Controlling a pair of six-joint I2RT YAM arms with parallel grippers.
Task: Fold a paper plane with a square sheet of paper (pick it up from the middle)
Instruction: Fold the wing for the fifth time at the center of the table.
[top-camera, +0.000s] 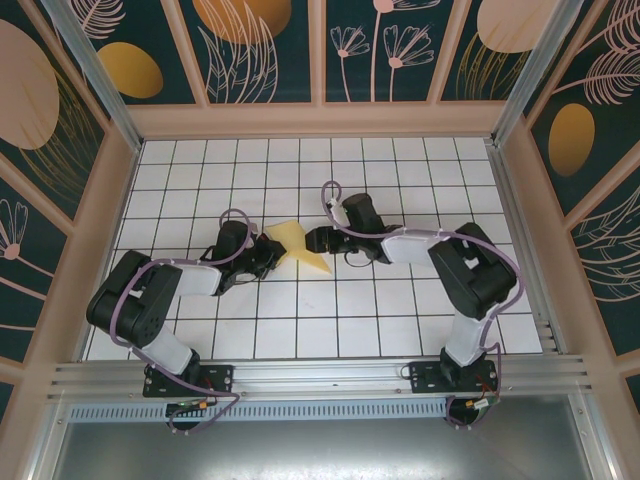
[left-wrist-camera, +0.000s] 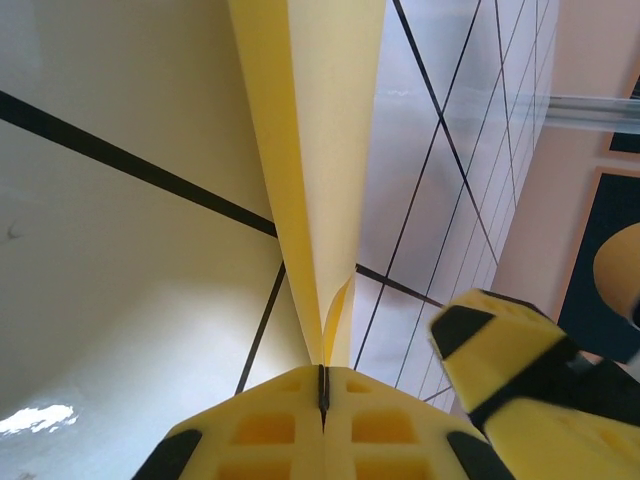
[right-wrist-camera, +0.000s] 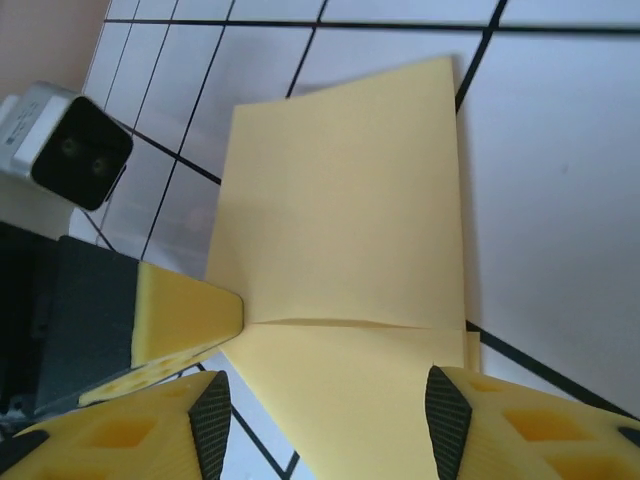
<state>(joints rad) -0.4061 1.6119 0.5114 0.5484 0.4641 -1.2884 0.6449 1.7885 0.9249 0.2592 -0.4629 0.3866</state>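
The paper's pointed end lies loose while the robot's left gripper pinches the other side of the paper, so the right gripper should move down and pinch the paper (top-camera: 314, 260) near that pointed end.
The yellow square sheet of paper (top-camera: 300, 246) is folded into a pointed shape and sits mid-table between both arms. My left gripper (top-camera: 270, 255) is shut on the paper's near edge (left-wrist-camera: 322, 372), and the folded layers (left-wrist-camera: 312, 150) rise away from the jaws. My right gripper (top-camera: 320, 240) is open at the paper's right side. In the right wrist view its gripper (right-wrist-camera: 330, 420) straddles the flat creased paper (right-wrist-camera: 345, 230) with both pads (right-wrist-camera: 448, 410) apart and off the sheet. A yellow left finger (right-wrist-camera: 185, 315) touches the paper's left edge.
The white tiled table (top-camera: 330, 320) has raised walls at the back, left and right. The two grippers are very close: a right finger (left-wrist-camera: 520, 370) shows beside the left jaws, and the left wrist camera (right-wrist-camera: 70, 150) sits just left of the paper.
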